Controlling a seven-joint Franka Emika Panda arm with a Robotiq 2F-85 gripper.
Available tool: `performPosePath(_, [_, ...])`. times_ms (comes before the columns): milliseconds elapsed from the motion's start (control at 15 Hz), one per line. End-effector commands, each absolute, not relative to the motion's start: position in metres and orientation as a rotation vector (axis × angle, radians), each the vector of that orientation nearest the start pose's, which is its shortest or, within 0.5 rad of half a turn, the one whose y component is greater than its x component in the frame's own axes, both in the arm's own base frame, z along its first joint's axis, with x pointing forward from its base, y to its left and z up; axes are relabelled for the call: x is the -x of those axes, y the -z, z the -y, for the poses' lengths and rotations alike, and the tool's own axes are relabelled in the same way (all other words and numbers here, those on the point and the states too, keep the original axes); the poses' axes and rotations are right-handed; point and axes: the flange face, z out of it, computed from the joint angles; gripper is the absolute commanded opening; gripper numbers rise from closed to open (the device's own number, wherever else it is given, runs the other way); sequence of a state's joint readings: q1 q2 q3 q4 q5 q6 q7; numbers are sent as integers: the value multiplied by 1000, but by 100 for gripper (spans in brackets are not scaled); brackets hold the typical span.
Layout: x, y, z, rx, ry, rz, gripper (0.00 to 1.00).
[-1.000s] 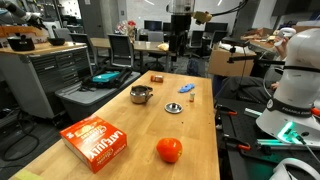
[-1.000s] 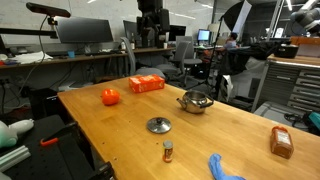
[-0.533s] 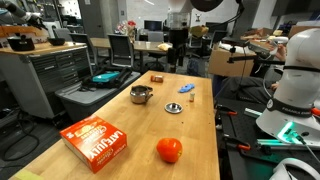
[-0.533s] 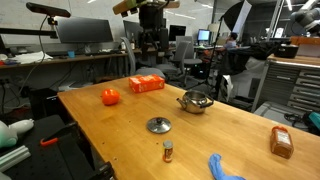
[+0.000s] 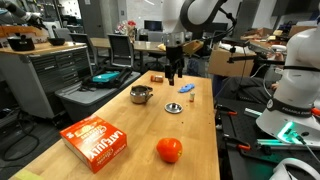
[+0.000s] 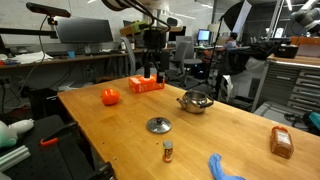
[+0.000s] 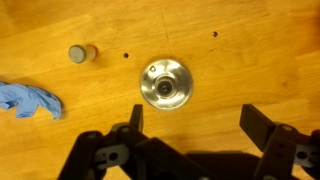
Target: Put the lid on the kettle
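The silvery lid has the small knob (image 5: 173, 107) (image 7: 166, 88) in its middle. Next, I move my gripper to that knob and close it there.
The lid (image 7: 165, 84), a round silvery disc with a small knob, lies flat on the wooden table; it shows in both exterior views (image 5: 173, 108) (image 6: 158, 125). The kettle (image 5: 141, 95), a squat shiny pot with an open mouth, stands apart from the lid and also shows in an exterior view (image 6: 195, 101). My gripper (image 7: 198, 120) is open and empty, hanging well above the table, with the lid just beyond its fingers in the wrist view. It also shows in both exterior views (image 5: 173, 76) (image 6: 152, 74).
An orange box (image 5: 97, 142) and an orange-red bell pepper (image 5: 169, 150) lie near one end of the table. A blue object (image 7: 28, 100) and a small bottle (image 7: 79, 53) lie near the lid. A brown jar (image 6: 281, 142) lies towards a corner.
The arm has come down from the top of both exterior views; the gripper now hangs lower over the table. The lid and kettle have not moved.
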State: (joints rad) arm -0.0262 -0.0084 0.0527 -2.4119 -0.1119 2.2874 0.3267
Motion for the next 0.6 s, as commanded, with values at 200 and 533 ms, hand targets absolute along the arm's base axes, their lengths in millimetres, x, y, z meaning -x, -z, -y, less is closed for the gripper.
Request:
performPosePath(200, [-492,-275,10,3186,-124,-432,100])
performPosePath(533, [-494,-251,22,3181,-125,-472,100])
